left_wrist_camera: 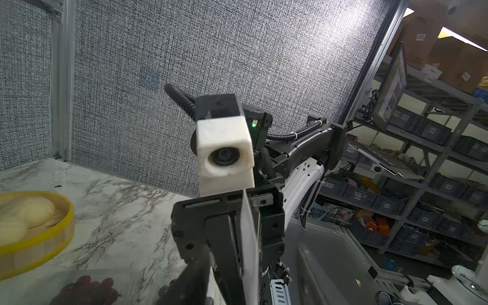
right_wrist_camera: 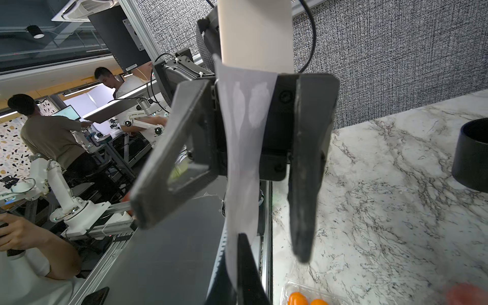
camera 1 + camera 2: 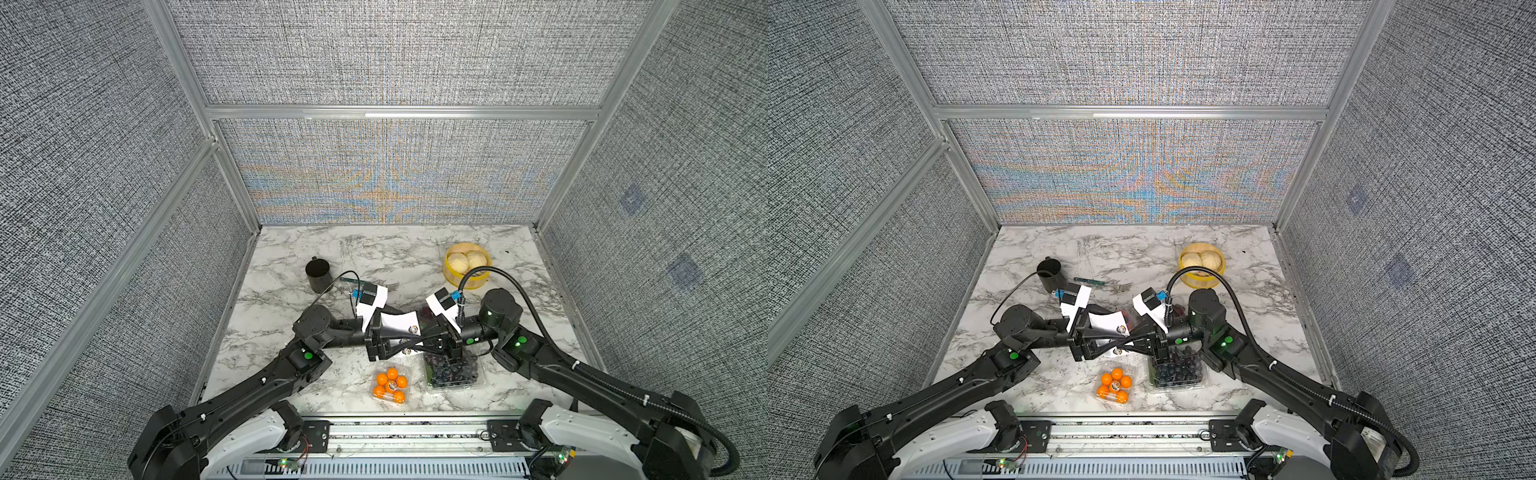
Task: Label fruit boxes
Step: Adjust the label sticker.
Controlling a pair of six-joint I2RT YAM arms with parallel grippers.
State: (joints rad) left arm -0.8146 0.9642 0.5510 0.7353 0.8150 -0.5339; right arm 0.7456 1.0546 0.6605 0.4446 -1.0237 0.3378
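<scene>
The fingers of my left gripper reach past the label sheet to my right gripper, so that left gripper should pull back and pinch the sheet beside its stickers point(image 3: 413, 328).
My two grippers meet above the middle of the marble table, over a white label sheet point(image 3: 398, 322) carrying round stickers. My right gripper point(image 3: 410, 345) is shut on the sheet point(image 2: 241, 158), its black fingertip point(image 2: 244, 253) pressed against the paper. My left gripper point(image 3: 419, 341) is open, its grey fingers point(image 2: 307, 171) standing apart on either side of the sheet without touching it. The fruit boxes in front are a small one with orange balls point(image 3: 390, 384) and a larger one with dark grapes point(image 3: 453, 374). A box of red grapes point(image 1: 87, 287) lies under the arms.
A black cup point(image 3: 318, 274) stands at the back left. The yellow bamboo steamer point(image 3: 467, 270) with pale buns is at the back right. A green-handled fork point(image 3: 1100, 283) lies behind the left wrist. Grey fabric walls close three sides, and a metal rail point(image 3: 415, 432) runs along the front.
</scene>
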